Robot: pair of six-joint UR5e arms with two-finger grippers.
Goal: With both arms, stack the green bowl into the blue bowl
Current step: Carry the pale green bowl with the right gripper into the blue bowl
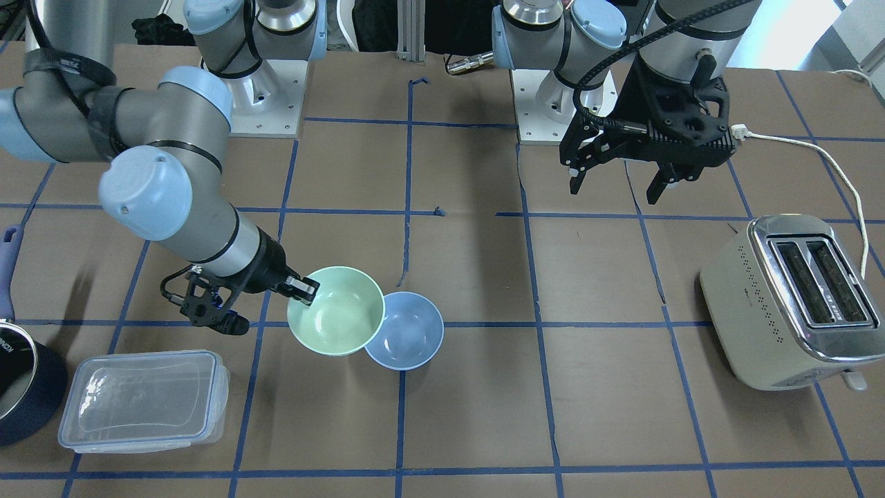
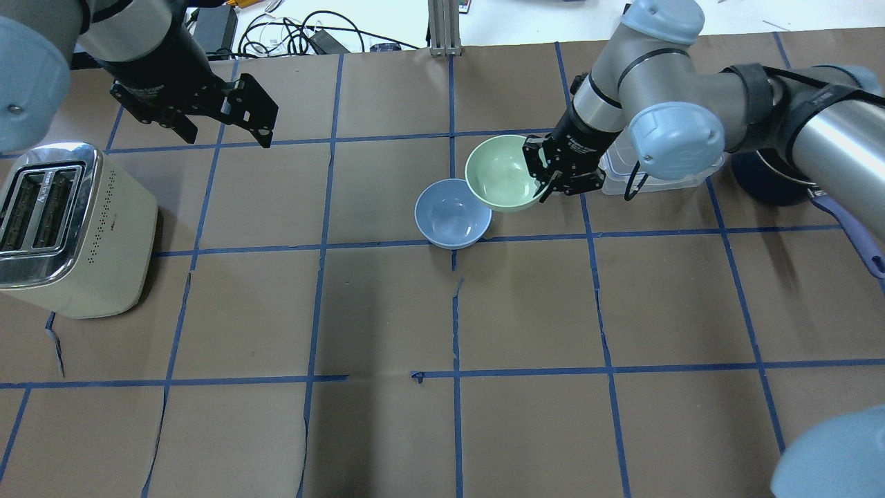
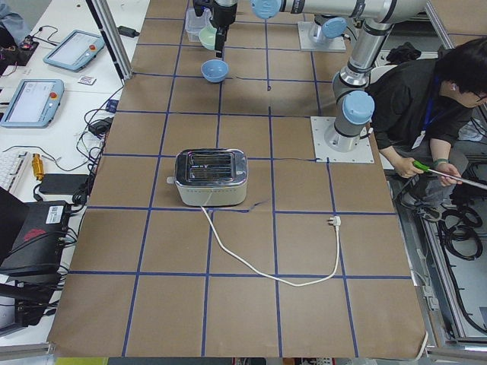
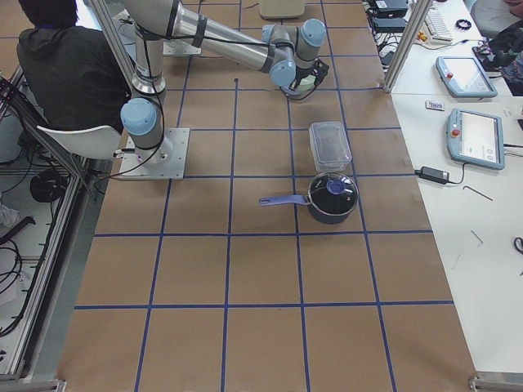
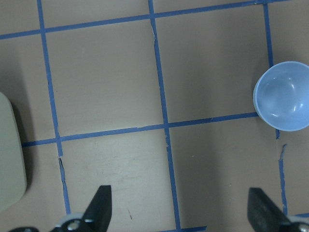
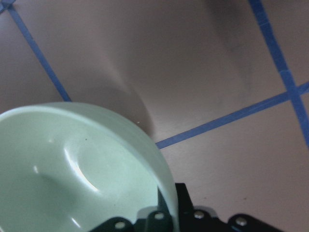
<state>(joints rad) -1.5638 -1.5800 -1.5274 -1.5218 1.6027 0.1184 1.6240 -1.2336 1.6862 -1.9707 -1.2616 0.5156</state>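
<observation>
I need to use my right gripper to release the green bowl nested inside the blue bowl standing over the crossing tape lines [image 1: 402, 328].
My right gripper [image 1: 304, 289] is shut on the rim of the pale green bowl [image 1: 335, 311] and holds it slightly tilted. In the overhead view the green bowl [image 2: 501, 173] overlaps the near rim of the light-blue bowl [image 2: 453, 213], which stands on the table beside it. I cannot tell whether they touch. The right wrist view shows the green bowl [image 6: 72, 169] close up, its rim pinched between the jaws. My left gripper [image 1: 615, 183] is open and empty, held high and well away from both bowls. In its wrist view the blue bowl [image 5: 284, 95] sits at the right edge.
A cream toaster [image 1: 788, 297] with a white cord stands on my left side. A clear plastic container [image 1: 142, 398] and a dark navy pot [image 1: 21, 387] sit on my right side, close to the right arm. A person [image 3: 426, 106] sits beside the robot's base.
</observation>
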